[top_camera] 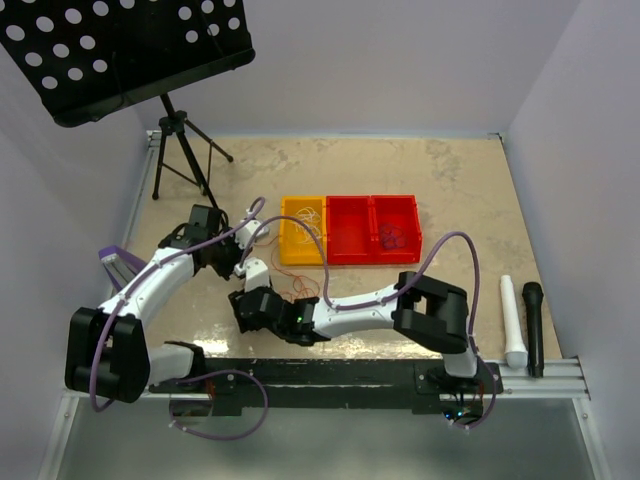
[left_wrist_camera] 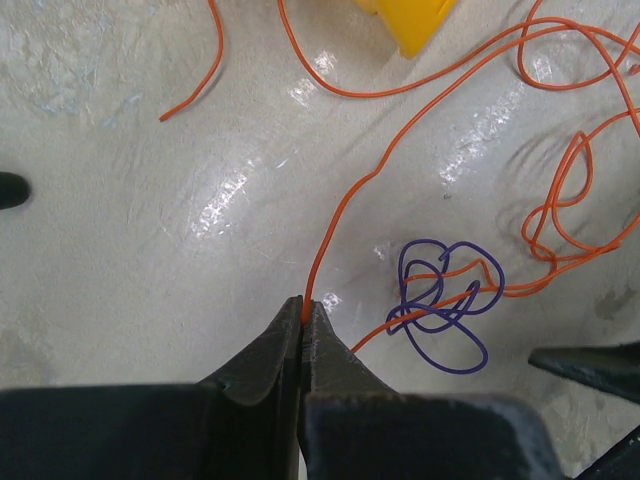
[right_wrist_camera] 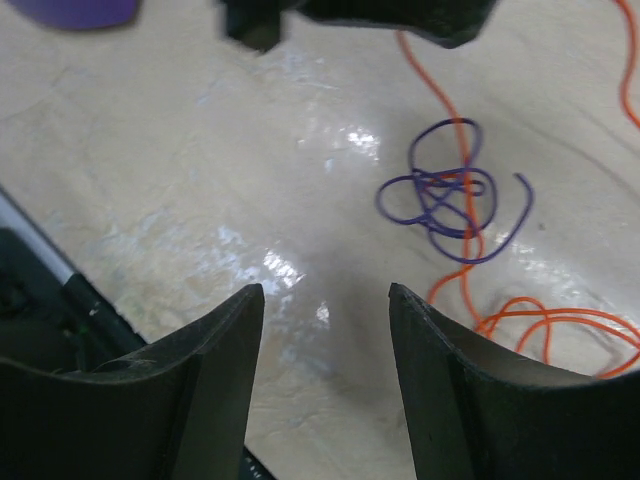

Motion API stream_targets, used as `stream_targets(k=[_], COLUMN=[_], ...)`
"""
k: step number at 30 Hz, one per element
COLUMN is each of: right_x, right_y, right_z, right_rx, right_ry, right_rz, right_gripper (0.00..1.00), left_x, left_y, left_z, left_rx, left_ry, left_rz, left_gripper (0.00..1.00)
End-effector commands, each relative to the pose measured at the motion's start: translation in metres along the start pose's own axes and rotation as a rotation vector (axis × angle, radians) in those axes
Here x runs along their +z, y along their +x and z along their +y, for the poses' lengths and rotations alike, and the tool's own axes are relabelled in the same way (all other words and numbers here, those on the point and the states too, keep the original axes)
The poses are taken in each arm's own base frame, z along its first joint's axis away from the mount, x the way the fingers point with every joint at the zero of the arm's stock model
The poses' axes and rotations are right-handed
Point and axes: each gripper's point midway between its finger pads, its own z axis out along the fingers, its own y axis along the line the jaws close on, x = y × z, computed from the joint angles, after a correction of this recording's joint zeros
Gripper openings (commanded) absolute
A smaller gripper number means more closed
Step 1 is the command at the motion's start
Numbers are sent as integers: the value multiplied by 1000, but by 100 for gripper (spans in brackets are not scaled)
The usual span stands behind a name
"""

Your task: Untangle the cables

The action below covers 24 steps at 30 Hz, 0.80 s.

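Observation:
The orange cable runs through the purple knot. Next, my right gripper grips the purple cable (left_wrist_camera: 484, 258) and pulls it off while my left gripper stays still.
My left gripper (left_wrist_camera: 303, 306) is shut on a thin red-orange cable (left_wrist_camera: 345, 205), which rises from its tips and runs off toward the yellow bin (left_wrist_camera: 415, 25). More loops of orange cable (left_wrist_camera: 560, 200) lie to the right. A small purple cable (left_wrist_camera: 445, 300) is coiled in a knot with an orange strand threaded through it. My right gripper (right_wrist_camera: 325, 292) is open and empty, low over the table just short of the purple knot (right_wrist_camera: 450, 200) and the orange cable (right_wrist_camera: 468, 290). In the top view both grippers, left (top_camera: 243, 268) and right (top_camera: 240, 303), meet beside the orange cable (top_camera: 300, 285).
A yellow bin (top_camera: 286, 240) and a double red bin (top_camera: 350, 250) stand mid-table; the right red compartment holds purple strands (top_camera: 392, 236). A tripod music stand (top_camera: 185, 150) is at the back left. A white tube (top_camera: 513, 320) and a black tube (top_camera: 533, 325) lie at the right.

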Motion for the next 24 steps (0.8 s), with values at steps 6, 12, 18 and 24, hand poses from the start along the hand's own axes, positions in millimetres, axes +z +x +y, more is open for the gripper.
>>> stream_targets(k=[6, 12, 18, 24], right_x=[21, 45, 40, 24], right_y=[-54, -44, -42, -42], right_z=[-15, -13, -21, -37], right_rx=[229, 225, 228, 261], right_ry=[-9, -3, 26, 65], right_rz=[-99, -64, -68, -87], right_gripper=[57, 53, 45, 21], left_x=[0, -2, -1, 0], left_y=[-3, 0, 3, 4], left_z=[2, 0, 0, 0], left_rx=[8, 24, 30, 24], left_ry=[-3, -2, 0, 2], left_rz=[-24, -19, -17, -13], left_gripper=[0, 0, 0, 0])
